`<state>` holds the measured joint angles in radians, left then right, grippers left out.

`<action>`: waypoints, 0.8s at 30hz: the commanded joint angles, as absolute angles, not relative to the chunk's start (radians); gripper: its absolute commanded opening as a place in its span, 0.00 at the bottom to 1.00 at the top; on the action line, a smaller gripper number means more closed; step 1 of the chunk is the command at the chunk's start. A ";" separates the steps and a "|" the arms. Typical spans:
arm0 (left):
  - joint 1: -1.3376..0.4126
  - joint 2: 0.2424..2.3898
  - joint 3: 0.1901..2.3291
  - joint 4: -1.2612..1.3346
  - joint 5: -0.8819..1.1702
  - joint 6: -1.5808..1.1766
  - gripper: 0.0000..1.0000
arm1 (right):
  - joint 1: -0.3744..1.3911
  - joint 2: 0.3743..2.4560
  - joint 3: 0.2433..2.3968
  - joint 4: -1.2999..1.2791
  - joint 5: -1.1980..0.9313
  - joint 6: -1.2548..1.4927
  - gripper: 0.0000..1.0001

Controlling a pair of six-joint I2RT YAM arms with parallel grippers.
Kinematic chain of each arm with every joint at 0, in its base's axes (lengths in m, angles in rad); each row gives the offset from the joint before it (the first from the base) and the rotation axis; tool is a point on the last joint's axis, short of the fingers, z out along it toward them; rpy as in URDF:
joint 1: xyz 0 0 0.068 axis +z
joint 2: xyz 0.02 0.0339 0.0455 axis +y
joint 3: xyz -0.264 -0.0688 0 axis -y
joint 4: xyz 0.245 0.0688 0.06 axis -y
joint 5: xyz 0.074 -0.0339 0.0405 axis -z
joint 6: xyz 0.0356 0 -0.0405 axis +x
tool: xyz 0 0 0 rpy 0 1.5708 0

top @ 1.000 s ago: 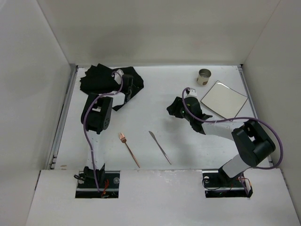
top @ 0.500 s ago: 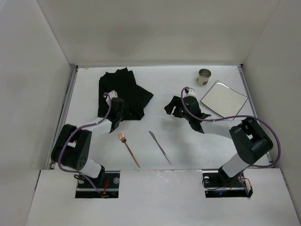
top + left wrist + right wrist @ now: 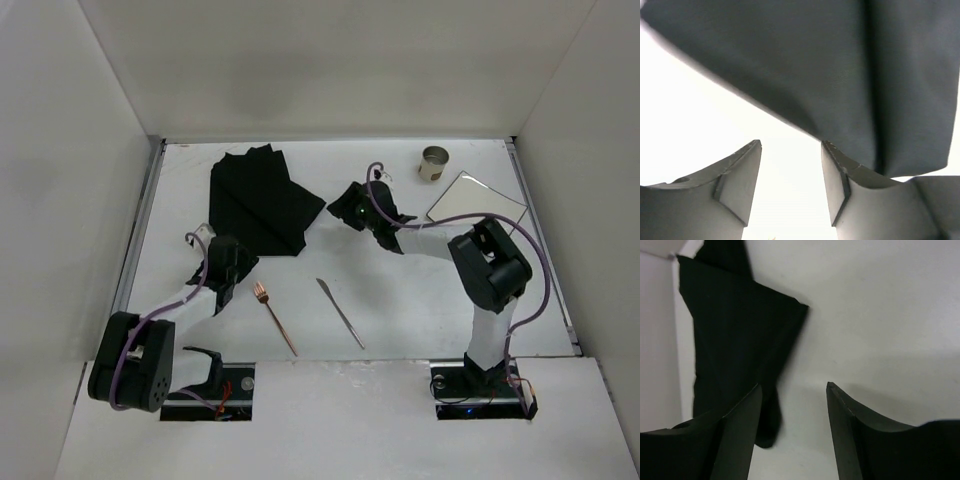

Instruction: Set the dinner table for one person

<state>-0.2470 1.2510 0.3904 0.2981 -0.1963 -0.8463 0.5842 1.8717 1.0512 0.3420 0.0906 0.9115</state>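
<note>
The black mat is folded with its corner outside the fingers of my right gripper, so next my right gripper grabs that corner (image 3: 322, 205) and pulls the mat open toward the plate.
The dinner table (image 3: 400, 290) is a white surface. A black cloth mat (image 3: 262, 200) lies on it at the back left, partly folded. My left gripper (image 3: 236, 262) hovers just in front of the mat's near edge, open and empty; in the left wrist view the mat (image 3: 840, 60) fills the top beyond the left gripper (image 3: 791, 145). My right gripper (image 3: 340, 208) is open beside the mat's right corner; its wrist view shows the mat (image 3: 735, 340) ahead and left of the right gripper (image 3: 794, 386). A copper fork (image 3: 275, 318) and a knife (image 3: 340, 312) lie near the front.
A metal cup (image 3: 434, 163) stands at the back right, with a square white plate (image 3: 476, 208) just in front of it. Metal rails run along both side edges, and white walls enclose the table.
My left gripper opened, let go of the mat and drew back toward the near left. The mat still lies partly folded. My right gripper moved left to the mat's right corner.
</note>
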 commanded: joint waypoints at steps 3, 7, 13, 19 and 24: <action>-0.208 1.129 0.333 0.330 -0.206 -0.925 0.50 | 0.594 1.994 1.284 0.224 0.097 1.041 0.48; -0.185 1.114 0.324 0.328 -0.196 -0.931 0.52 | 0.585 2.078 1.399 0.126 0.103 1.069 0.34; -0.140 1.126 0.307 0.360 -0.163 -0.963 0.53 | 0.574 2.147 1.509 0.014 0.117 1.063 0.48; -0.091 1.127 0.267 0.433 -0.164 -1.009 0.54 | 0.579 2.226 1.663 -0.118 0.143 1.045 0.47; -0.061 1.146 0.250 0.452 -0.153 -1.035 0.55 | 0.582 2.276 1.784 -0.228 0.143 1.028 0.46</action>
